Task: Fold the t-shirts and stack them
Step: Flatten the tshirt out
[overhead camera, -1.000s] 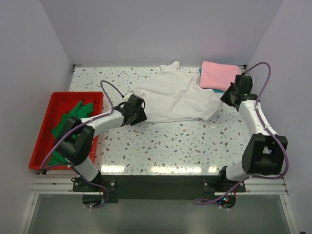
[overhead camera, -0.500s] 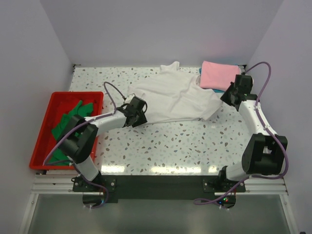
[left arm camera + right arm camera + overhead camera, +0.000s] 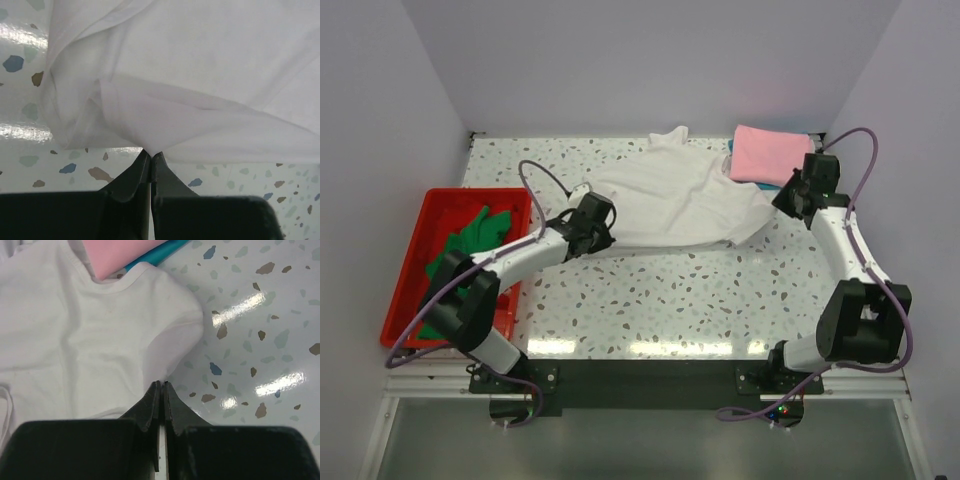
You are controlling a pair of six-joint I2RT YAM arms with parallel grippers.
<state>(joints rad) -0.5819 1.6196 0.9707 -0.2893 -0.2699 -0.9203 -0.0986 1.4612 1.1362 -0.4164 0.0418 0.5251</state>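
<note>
Next, I let go of the white t-shirt's corner with my left gripper on the bare speckled tabletop [image 3: 566, 293] beside the red tray's near half.
A large white t-shirt [image 3: 670, 200] lies spread and rumpled across the back middle of the speckled table. My left gripper [image 3: 600, 228] is at its near-left edge, shut on a pinch of the white cloth [image 3: 150, 135] that rises in a peak from the fingertips. My right gripper [image 3: 782, 203] is at the shirt's right edge, shut on a fold of the same white t-shirt [image 3: 75, 340]. A folded pink t-shirt [image 3: 768, 153] sits at the back right on top of a teal one [image 3: 160, 252]. Green t-shirts [image 3: 470, 240] lie crumpled in the tray.
A red plastic tray [image 3: 410, 290] stands at the table's left edge. Lilac walls close in the back and both sides. The speckled tabletop [image 3: 700, 300] lies in front of the white shirt, between it and the arm bases.
My left gripper has gone from open to shut on the white shirt's near-left edge, and its arm has shifted slightly. The right arm has kept its grip and place.
</note>
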